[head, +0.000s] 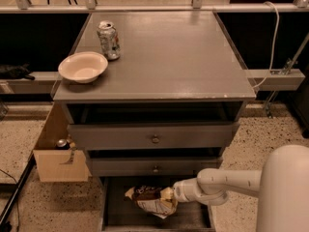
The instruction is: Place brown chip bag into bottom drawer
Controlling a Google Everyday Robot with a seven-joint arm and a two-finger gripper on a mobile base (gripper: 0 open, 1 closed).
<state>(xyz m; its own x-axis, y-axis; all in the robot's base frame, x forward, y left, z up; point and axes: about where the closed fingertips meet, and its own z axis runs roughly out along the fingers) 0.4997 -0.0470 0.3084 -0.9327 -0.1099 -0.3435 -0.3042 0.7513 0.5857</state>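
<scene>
The robot's gripper will release the brown chip bag, now still hanging well above that drawer's bottom, on the bottom drawer's inside, midway (153, 205) between its sides.
The brown chip bag (150, 199) is dark brown with yellow crimped ends and a white underside. It is hanging well above the bottom of the open bottom drawer (116, 211), the deep grey tray at the foot of the cabinet. My gripper (169, 195) reaches in from the right on a white arm and is shut on the bag's right end. The fingertips are mostly hidden by the bag.
A silver soda can (109, 40) and a cream bowl (83, 66) stand on the cabinet top at the left. Two upper drawers with small round knobs (155, 139) are slightly open. An open cardboard box (60, 156) holding a can stands left of the cabinet.
</scene>
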